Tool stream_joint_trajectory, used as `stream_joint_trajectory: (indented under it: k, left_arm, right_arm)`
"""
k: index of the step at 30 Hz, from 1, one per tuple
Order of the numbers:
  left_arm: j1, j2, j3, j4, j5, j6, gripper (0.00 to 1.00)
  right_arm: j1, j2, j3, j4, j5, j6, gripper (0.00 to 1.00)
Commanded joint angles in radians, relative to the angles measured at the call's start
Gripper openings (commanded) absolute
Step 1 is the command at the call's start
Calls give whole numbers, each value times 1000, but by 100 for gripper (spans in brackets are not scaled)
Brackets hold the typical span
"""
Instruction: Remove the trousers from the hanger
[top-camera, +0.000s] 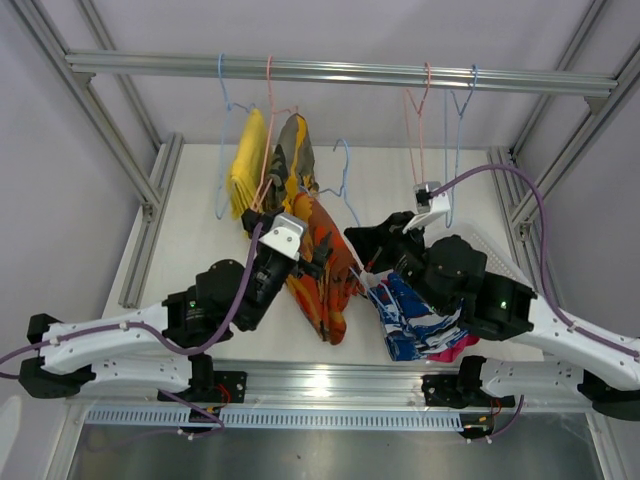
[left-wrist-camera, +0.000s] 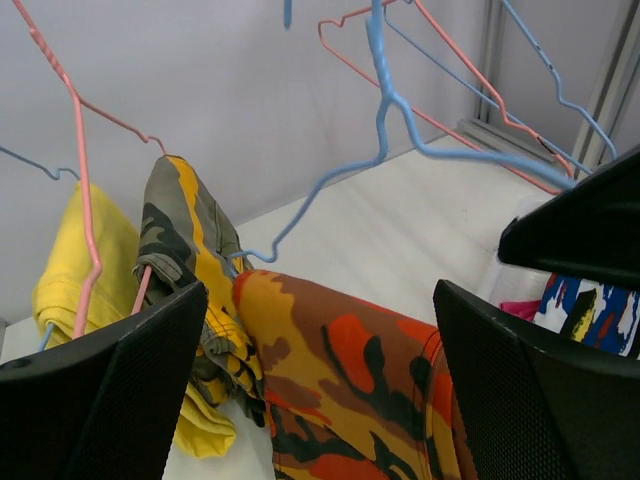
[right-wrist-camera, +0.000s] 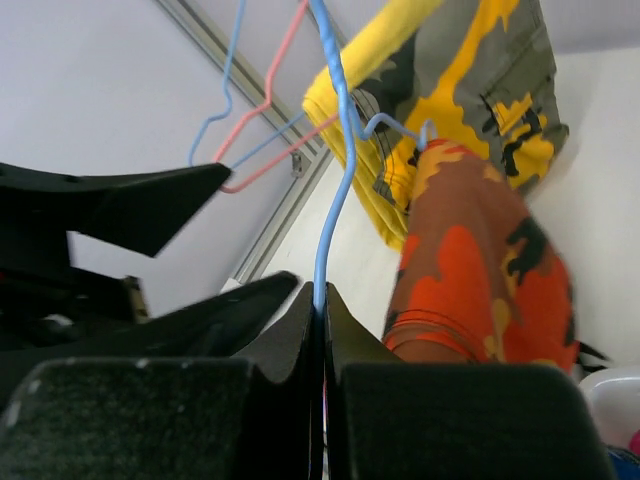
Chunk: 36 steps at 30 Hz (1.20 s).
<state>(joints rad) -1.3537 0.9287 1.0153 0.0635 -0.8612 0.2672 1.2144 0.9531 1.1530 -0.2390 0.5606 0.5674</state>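
Note:
The orange-red patterned trousers have the stitched end (top-camera: 346, 272) (left-wrist-camera: 428, 375) just below their fold, on their side toward my right gripper. Next, my left gripper closes on it there.
The orange-red patterned trousers (top-camera: 325, 275) hang over the blue hanger under my left gripper (top-camera: 315, 262). That gripper (left-wrist-camera: 320, 370) is open, its fingers (left-wrist-camera: 110, 390) standing wide on either side of the cloth (left-wrist-camera: 350, 380) and gripping nothing. My right gripper (right-wrist-camera: 322, 300) is shut on the wire of the blue hanger (right-wrist-camera: 335, 150), which rises above the orange-red patterned trousers (right-wrist-camera: 470, 270). From the rail hang the plain yellow trousers (top-camera: 247, 160) and the yellow-brown camouflage trousers (top-camera: 292, 150). The blue-and-white trousers (top-camera: 415, 315) and the magenta pair (top-camera: 455, 350) lie under the right arm.
An empty pink hanger (top-camera: 418, 110) and an empty blue one (top-camera: 462, 110) hang on the right of the metal rail (top-camera: 340, 72). A white basket (top-camera: 495, 250) sits behind the right arm. Frame posts flank the table on both sides.

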Motion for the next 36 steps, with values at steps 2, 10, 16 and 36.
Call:
stream_joint_trajectory:
  k: [2, 10, 16, 36]
  left_arm:
    - [27, 15, -1, 82, 43, -8, 99]
    - [24, 73, -83, 7, 70, -114, 99]
    - [-18, 140, -84, -2, 57, -137, 99]
    - [-146, 150, -133, 120, -39, -94, 99]
  right_arm:
    - [4, 24, 165, -11, 9, -98, 0]
    - [10, 52, 208, -26, 81, -98, 0]
    - [42, 52, 215, 0, 205, -84, 0]
    - [114, 75, 252, 35, 308, -121, 0]
